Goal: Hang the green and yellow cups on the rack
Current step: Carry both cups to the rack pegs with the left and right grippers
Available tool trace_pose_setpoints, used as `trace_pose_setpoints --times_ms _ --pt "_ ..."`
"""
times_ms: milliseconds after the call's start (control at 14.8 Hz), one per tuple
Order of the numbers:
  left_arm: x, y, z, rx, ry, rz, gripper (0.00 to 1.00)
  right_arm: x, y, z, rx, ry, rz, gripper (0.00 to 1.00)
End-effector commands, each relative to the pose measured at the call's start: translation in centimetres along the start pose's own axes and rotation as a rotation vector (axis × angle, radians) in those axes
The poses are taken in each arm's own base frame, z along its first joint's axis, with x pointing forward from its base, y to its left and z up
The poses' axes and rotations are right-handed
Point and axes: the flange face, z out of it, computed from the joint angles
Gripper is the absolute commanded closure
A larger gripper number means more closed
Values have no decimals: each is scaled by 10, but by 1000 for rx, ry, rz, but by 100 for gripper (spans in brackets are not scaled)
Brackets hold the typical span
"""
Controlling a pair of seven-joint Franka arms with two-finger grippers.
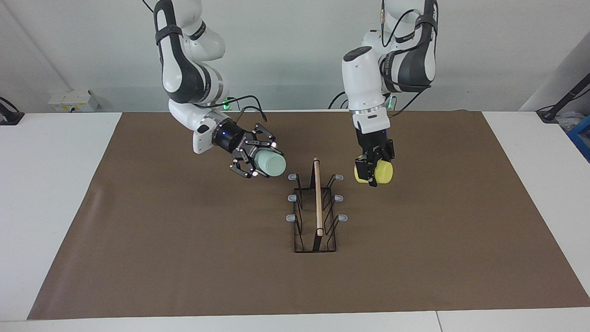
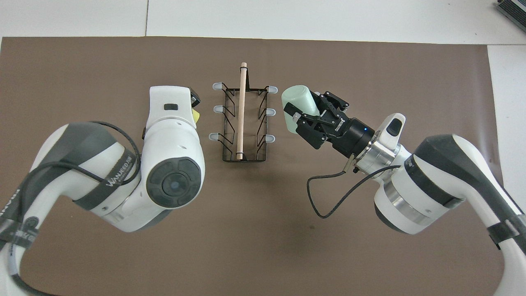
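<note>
Next, my left gripper releases the yellow cup on the rack's nearest grey-tipped peg (image 2: pixel 221 136), across from the mint green cup. The yellow cup is now held higher than the pegs, beside the rack.
The black wire rack (image 1: pixel 316 210) with a wooden rod on top stands mid-table; it also shows in the overhead view (image 2: pixel 243 119). All its grey-tipped prongs are bare. My right gripper (image 1: pixel 256 161) is shut on the mint green cup (image 1: pixel 272 164), held tilted in the air beside the rack on the right arm's side; gripper (image 2: pixel 303 114) and cup (image 2: pixel 296 106) show from above. My left gripper (image 1: pixel 372 174) is shut on the yellow cup (image 1: pixel 381 172), held above prong height beside the rack's other side. From above, my left arm hides all but a sliver of the yellow cup (image 2: pixel 197 116).
A brown mat (image 1: pixel 184 258) covers most of the white table (image 1: pixel 50 184). A white socket box (image 1: pixel 71 99) sits at the table's edge nearest the robots, at the right arm's end. A blue item (image 1: pixel 581 133) lies off the left arm's end.
</note>
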Motion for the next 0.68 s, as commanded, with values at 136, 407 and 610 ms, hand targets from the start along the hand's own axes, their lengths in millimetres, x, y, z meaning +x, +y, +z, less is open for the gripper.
trace_pose_setpoints --times_ms 136,407,610 --pt "-40 -7 -8 -36 108 119 100 -14 -4 0 73 148 9 100" --pt "-65 -5 -6 -58 198 107 100 -31 4 2 125 171 29 100" --pt "-80 -1 -7 -54 207 132 100 -59 18 11 168 184 32 100"
